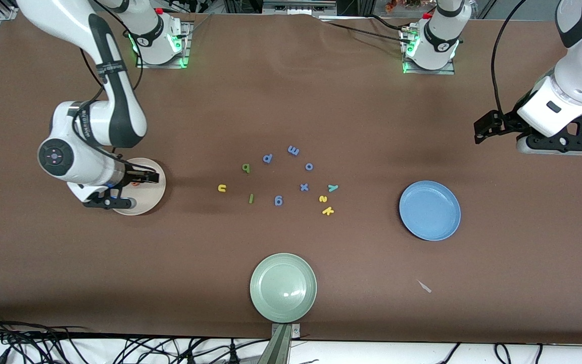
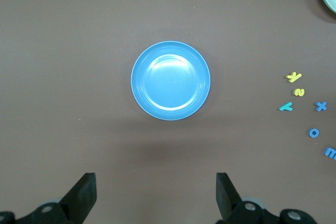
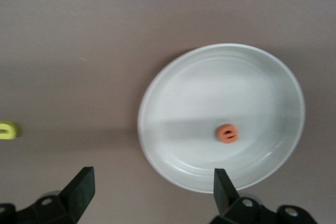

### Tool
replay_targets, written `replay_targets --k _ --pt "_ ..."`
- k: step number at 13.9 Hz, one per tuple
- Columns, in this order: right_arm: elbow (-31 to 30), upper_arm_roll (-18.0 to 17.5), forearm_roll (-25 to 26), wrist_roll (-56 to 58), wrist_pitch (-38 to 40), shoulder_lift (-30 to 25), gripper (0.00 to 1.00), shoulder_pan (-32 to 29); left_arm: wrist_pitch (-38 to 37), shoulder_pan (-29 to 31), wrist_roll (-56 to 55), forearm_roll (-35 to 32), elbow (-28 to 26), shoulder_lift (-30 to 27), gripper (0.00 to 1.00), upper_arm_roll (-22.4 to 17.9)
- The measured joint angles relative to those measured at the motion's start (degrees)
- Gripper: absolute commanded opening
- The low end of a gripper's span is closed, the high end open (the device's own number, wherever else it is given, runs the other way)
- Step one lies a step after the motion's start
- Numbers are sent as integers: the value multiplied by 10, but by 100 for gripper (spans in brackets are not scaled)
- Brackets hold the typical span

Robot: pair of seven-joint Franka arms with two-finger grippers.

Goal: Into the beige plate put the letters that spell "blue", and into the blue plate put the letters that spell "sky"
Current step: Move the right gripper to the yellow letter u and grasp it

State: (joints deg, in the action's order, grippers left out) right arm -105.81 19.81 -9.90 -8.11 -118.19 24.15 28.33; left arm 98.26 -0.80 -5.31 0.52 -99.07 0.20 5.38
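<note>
Next, I move my right gripper to the yellow u nearest the beige plate and close it across the letter's round bottom and open end [image 1: 222, 188] [image 3: 8, 130].
The beige plate [image 1: 152, 195] lies at the right arm's end of the table, and the orange e [image 3: 228, 133] rests in it. My right gripper [image 3: 152, 179] hangs open over the plate's edge [image 3: 210, 87], holding nothing. The yellow u [image 1: 222, 188], light green b [image 1: 246, 168] and dark green l [image 1: 251, 198] lie mid-table. The teal y [image 1: 333, 188], yellow s [image 1: 323, 198] and yellow k [image 1: 327, 211] cluster closer to the blue plate [image 1: 430, 210]. My left gripper [image 2: 156, 182] waits open and empty, high above the table beside the blue plate [image 2: 170, 81].
Several blue-purple letters [image 1: 293, 150] are mixed among the task letters. A pale green plate [image 1: 283, 287] sits near the table's front edge. A small pale scrap [image 1: 425, 286] lies on the brown cloth nearer the front camera than the blue plate.
</note>
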Motion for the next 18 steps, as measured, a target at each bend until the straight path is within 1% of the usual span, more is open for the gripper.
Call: replay_targets --k 4,6,9,12,16,17,18 --pt "37 -60 -2 -123 -10 35 100 12 0 0 0 0 0 0 100 0" --pt "52 -89 -3 -166 -41 59 100 12 0 0 0 0 0 0 100 0" --pt "56 -128 -4 -227 -98 94 100 17 0 0 0 0 0 0 100 0" --pt "56 -135 -4 -256 -124 120 100 38 0 0 0 0 0 0 100 0" --pt "56 -135 -4 -255 -140 142 100 42 0 0 0 0 0 0 100 0" --pt "56 -135 -4 -252 -141 145 99 42 0 0 0 0 0 0 100 0" --pt "56 -135 -4 -244 -141 146 95 42 0 0 0 0 0 0 100 0"
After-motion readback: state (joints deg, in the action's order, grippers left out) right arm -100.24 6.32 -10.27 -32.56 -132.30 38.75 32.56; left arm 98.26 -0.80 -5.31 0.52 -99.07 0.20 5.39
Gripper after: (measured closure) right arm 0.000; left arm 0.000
